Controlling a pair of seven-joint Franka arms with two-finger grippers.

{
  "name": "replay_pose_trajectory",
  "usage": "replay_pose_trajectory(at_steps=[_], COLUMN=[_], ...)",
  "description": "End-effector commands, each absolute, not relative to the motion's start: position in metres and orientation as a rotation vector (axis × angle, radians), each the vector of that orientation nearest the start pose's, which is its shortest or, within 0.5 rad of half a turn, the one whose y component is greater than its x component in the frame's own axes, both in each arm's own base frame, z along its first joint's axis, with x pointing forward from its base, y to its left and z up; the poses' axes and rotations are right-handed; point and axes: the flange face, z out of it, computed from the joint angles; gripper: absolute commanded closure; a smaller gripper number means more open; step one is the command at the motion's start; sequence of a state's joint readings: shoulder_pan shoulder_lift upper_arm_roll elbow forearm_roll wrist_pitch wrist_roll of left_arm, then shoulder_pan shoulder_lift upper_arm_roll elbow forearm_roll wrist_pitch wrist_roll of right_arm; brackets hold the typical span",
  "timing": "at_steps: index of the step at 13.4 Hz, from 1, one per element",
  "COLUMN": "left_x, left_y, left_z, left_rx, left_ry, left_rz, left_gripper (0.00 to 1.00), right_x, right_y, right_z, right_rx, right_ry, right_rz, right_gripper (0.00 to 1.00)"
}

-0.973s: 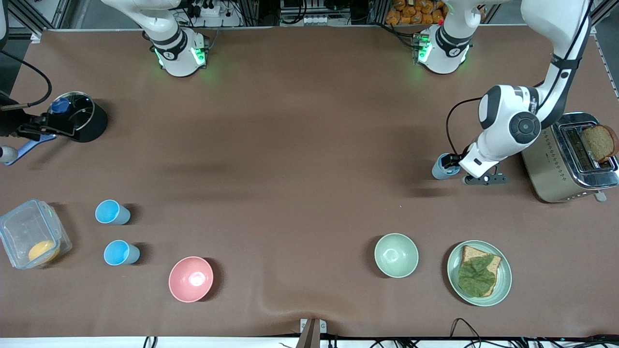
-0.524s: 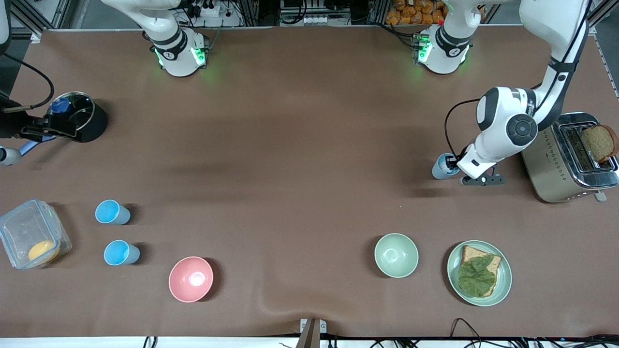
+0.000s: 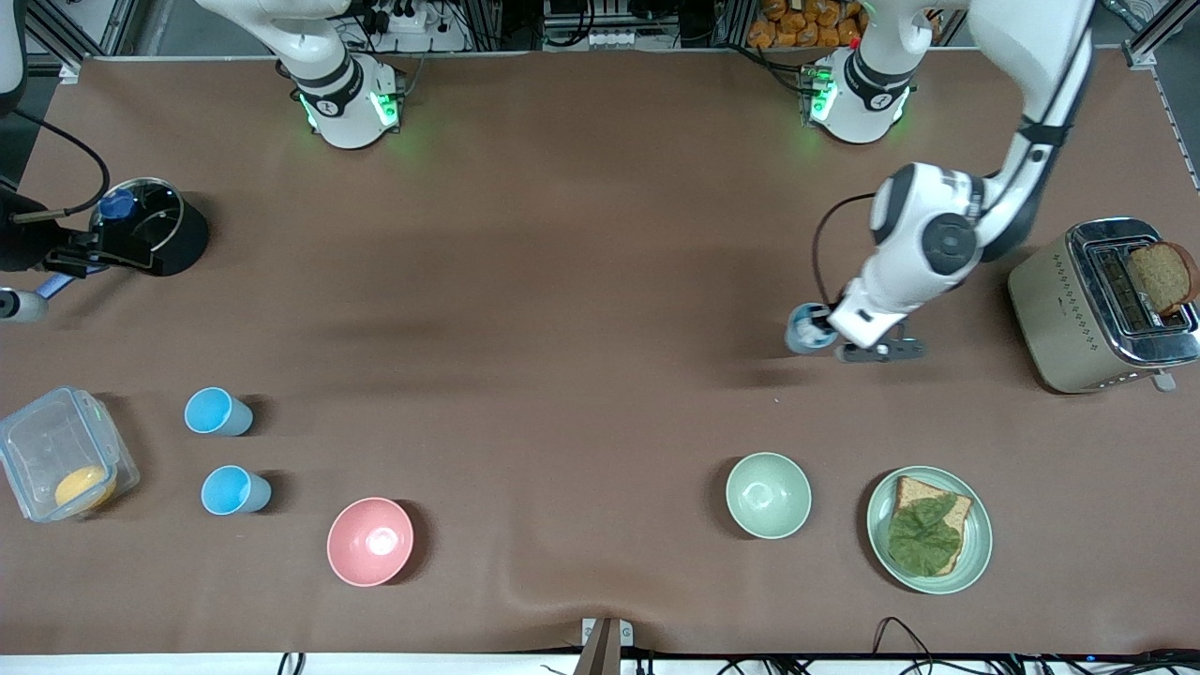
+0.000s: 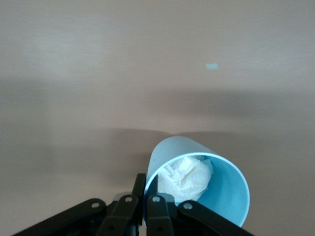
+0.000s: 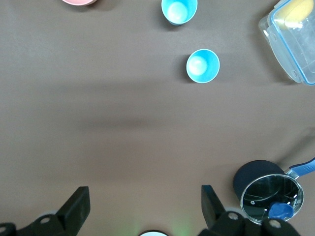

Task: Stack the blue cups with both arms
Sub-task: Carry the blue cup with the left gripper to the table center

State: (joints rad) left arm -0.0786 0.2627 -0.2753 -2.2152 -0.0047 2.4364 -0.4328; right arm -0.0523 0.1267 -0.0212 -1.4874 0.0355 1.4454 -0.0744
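Observation:
Next, I release the paler blue cup from my left gripper on the bare table midway [image 3: 607, 298] between the toaster and the black pot.
My left gripper [image 3: 827, 328] is shut on the rim of a paler blue cup [image 3: 802, 334] and holds it tilted above the table, between the toaster and the table's middle. In the left wrist view the gripper [image 4: 146, 199] pinches the cup's wall [image 4: 224, 196], and crumpled white paper [image 4: 186, 177] lies inside the cup. Two brighter blue cups [image 3: 217, 412] [image 3: 234, 490] stand upright and empty at the right arm's end. The right wrist view shows them too [image 5: 203, 66] [image 5: 179, 10]. My right gripper [image 5: 142, 206] is open and empty, high over that end of the table.
A pink bowl [image 3: 370, 542] stands near the two cups. A clear lidded box [image 3: 61, 464] and a black pot with a glass lid [image 3: 155, 225] are at the right arm's end. A pale green bowl [image 3: 768, 495], a plate of bread and lettuce [image 3: 928, 530] and a toaster [image 3: 1102, 305] are at the left arm's end.
My left gripper has carried the paler cup away from the toaster toward the table's middle. The right arm has barely shifted.

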Motion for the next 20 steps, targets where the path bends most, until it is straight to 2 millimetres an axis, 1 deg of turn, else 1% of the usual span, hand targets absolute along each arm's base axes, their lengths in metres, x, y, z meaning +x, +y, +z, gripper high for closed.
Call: replay_pose_trajectory(at_steps=[1,3,4,5,6,7,8,9,10,11,12,13,14,15,17,18,19,20], left_x=[0.507,0.492,0.485,0.473,0.463,0.456,0.447,0.439,0.437,0.440,0.445,0.448,0.454,0.463,0.484,0.496,0.504,0.510], left_y=[-0.280,-0.349,-0.379,-0.409,-0.433,-0.453,-0.471,-0.484,-0.488,-0.485,-0.482,-0.481,-0.476,-0.465,-0.445,-0.427,-0.412,-0.397], left_z=[0.261,0.256,0.254,0.249,0.242,0.237,0.231,0.229,0.226,0.227,0.235,0.243,0.261,0.282,0.339,0.368,0.393,0.413], left_rx=[-3.207,-3.215,-3.218,-3.218,-3.217,-3.215,-3.209,-3.209,-3.208,-3.206,-3.214,-3.222,-3.222,-3.201,-3.188,-3.166,-3.154,-3.146], left_ry=[-0.267,-0.324,-0.376,-0.398,-0.411,-0.443,-0.461,-0.455,-0.445,-0.450,-0.460,-0.469,-0.477,-0.498,-0.540,-0.533,-0.458,-0.399], left_rz=[0.129,0.142,0.147,0.161,0.177,0.187,0.191,0.190,0.190,0.182,0.165,0.151,0.127,0.122,0.082,0.045,-0.013,-0.053], left_gripper=[1.00,1.00,1.00,1.00,1.00,1.00,1.00,1.00,1.00,0.16,0.00,0.00,0.00,0.00,0.00,0.00,0.00,0.00], right_x=[0.579,0.579,0.580,0.581,0.581,0.581,0.581,0.581,0.581,0.581,0.581,0.581,0.581,0.581,0.582,0.583,0.583,0.584], right_y=[-0.034,-0.034,-0.034,-0.033,-0.034,-0.034,-0.034,-0.034,-0.034,-0.034,-0.033,-0.034,-0.034,-0.034,-0.034,-0.034,-0.034,-0.033], right_z=[0.585,0.586,0.584,0.582,0.582,0.582,0.582,0.582,0.582,0.582,0.582,0.582,0.582,0.582,0.578,0.577,0.577,0.575], right_rx=[-3.075,-3.074,-3.073,-3.073,-3.073,-3.073,-3.073,-3.073,-3.073,-3.073,-3.073,-3.073,-3.073,-3.073,-3.072,-3.072,-3.072,-3.069], right_ry=[0.003,0.003,0.003,0.001,0.003,0.003,0.003,0.003,0.003,0.003,0.001,0.003,0.003,0.003,0.001,0.001,0.001,0.001], right_rz=[0.252,0.252,0.257,0.262,0.261,0.261,0.261,0.261,0.261,0.261,0.262,0.261,0.261,0.261,0.271,0.273,0.273,0.280], right_gripper=[0.00,0.00,0.00,0.00,0.00,0.00,0.00,0.00,0.00,0.00,0.00,0.00,0.00,0.00,0.00,0.00,0.00,0.00])
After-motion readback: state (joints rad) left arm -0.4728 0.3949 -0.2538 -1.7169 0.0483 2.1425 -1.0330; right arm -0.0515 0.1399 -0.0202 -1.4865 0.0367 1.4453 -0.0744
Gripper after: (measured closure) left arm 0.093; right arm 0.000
